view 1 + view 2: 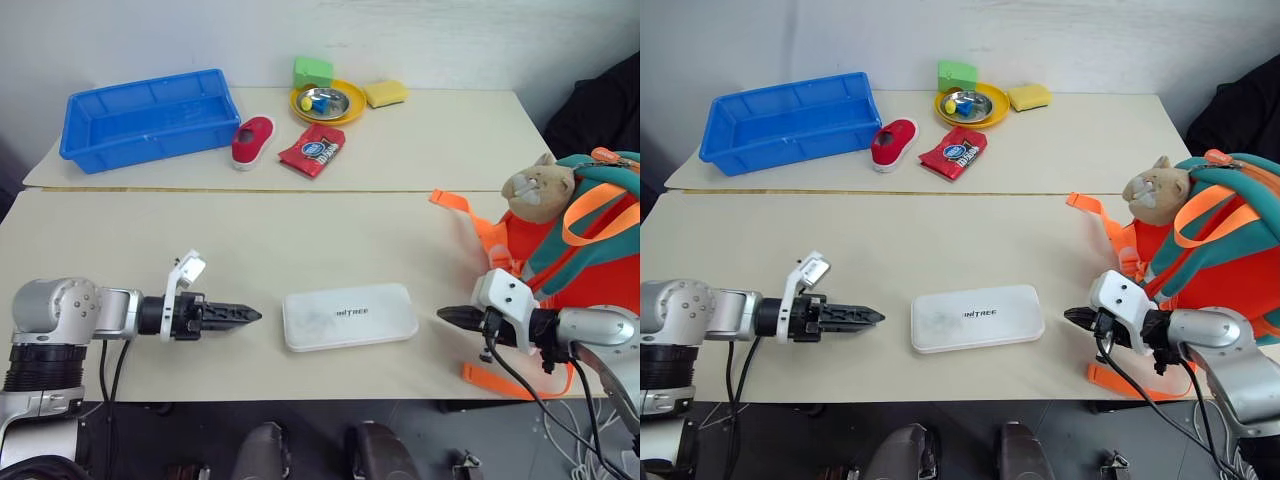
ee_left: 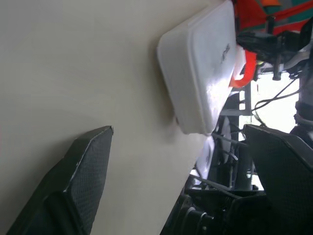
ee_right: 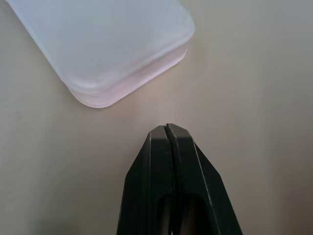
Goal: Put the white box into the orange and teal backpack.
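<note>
I will close my left gripper on the short end of the white box (image 1: 298, 320) (image 2: 185, 83), the end farthest from the orange and teal backpack.
The white box (image 1: 350, 316) lies flat on the near table, close to its front edge, with grey lettering on the lid. My left gripper (image 1: 250, 315) sits just left of it, pointing at its short end; the left wrist view shows its fingers (image 2: 83, 171) open and wide apart, with the box (image 2: 203, 63) ahead of them and untouched. My right gripper (image 1: 447, 316) is shut and empty, its tip a short gap from the box's right end (image 3: 102, 44). The orange and teal backpack (image 1: 590, 250) stands at the table's right edge behind my right arm, with a tan plush animal (image 1: 540, 190) on top.
On the far table are a blue bin (image 1: 150, 115), a red shoe (image 1: 253, 140), a red packet (image 1: 312, 150), a yellow plate (image 1: 327, 102) holding a metal bowl, a green sponge (image 1: 313, 71) and a yellow sponge (image 1: 385, 93). Orange straps (image 1: 470, 215) trail from the backpack across the table.
</note>
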Available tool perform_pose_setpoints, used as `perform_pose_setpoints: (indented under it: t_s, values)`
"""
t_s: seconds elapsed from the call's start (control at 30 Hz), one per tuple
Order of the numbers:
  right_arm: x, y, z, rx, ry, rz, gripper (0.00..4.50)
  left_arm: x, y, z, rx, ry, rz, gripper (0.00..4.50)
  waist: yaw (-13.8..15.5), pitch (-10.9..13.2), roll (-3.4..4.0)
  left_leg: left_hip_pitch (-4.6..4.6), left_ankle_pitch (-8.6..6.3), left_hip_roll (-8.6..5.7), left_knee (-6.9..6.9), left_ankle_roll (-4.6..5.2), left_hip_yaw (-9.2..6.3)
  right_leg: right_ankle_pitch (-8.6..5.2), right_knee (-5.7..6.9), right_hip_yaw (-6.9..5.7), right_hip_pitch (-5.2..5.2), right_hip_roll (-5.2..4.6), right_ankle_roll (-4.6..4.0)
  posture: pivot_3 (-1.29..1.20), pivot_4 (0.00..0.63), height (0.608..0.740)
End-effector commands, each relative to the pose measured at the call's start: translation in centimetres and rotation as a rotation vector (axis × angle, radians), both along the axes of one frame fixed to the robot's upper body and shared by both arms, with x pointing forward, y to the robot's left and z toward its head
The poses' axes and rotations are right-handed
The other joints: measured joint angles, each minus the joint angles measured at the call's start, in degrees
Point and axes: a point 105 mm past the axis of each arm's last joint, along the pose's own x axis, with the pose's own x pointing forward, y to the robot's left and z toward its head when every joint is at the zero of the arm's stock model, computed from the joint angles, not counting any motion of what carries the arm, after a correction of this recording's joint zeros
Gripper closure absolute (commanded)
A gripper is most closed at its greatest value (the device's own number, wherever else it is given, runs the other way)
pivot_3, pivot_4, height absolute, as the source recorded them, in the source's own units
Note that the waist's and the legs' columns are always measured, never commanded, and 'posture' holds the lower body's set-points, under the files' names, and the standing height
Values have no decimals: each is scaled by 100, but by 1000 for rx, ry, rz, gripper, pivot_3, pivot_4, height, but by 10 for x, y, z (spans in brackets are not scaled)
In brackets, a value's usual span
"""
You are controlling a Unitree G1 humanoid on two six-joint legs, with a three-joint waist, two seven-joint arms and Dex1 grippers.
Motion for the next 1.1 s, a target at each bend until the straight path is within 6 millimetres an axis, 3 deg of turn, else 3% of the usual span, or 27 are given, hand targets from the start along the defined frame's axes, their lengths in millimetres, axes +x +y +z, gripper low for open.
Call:
perform_pose_setpoints:
  t_s: [0.03, 0.2, 0.4, 0.77, 0.87, 1.1]
  values:
    - [7, 7, 4, -6, -35, 34, 4500, 7, -20, -10, -10, 37, -25, 27, 26, 0, 1, 1, 0, -2, 4, 1, -1, 0, 3, -1, 3, -3, 0, 0, 150, 740]
    - [9, 15, 0, -7, -23, 66, 4500, 15, -52, -15, -27, 44, -74, 27, 156, 0, 1, 2, -1, -14, 15, 12, -2, 1, 3, -6, 11, -17, 1, 0, 150, 740]
    - [10, 27, -1, 10, -23, 90, 4500, 8, -80, -18, -67, 62, -164, 27, 147, -1, 1, 6, -1, -17, 16, 11, -2, 1, 3, -8, 17, -20, 2, 0, 150, 740]
    - [10, 32, -3, 20, -28, 84, 4500, 18, -98, -11, -113, 69, -173, 27, 154, -1, 1, 8, -1, -17, 18, 10, -5, 1, -1, -14, 24, -19, 2, 0, 150, 740]
    - [12, 30, -4, 16, -38, 65, 4500, 22, -97, -6, -135, 60, -161, 546, 142, 0, 1, 7, 0, -17, 17, 9, -5, 1, -1, -14, 23, -19, 2, 0, 150, 740]
    - [14, 26, -2, 29, -72, 14, 4500, 25, -95, 5, -161, 39, -158, 2744, 133, 0, 0, 5, 2, -12, 15, 4, -4, 1, 0, -14, 17, -13, 2, 0, 150, 740]
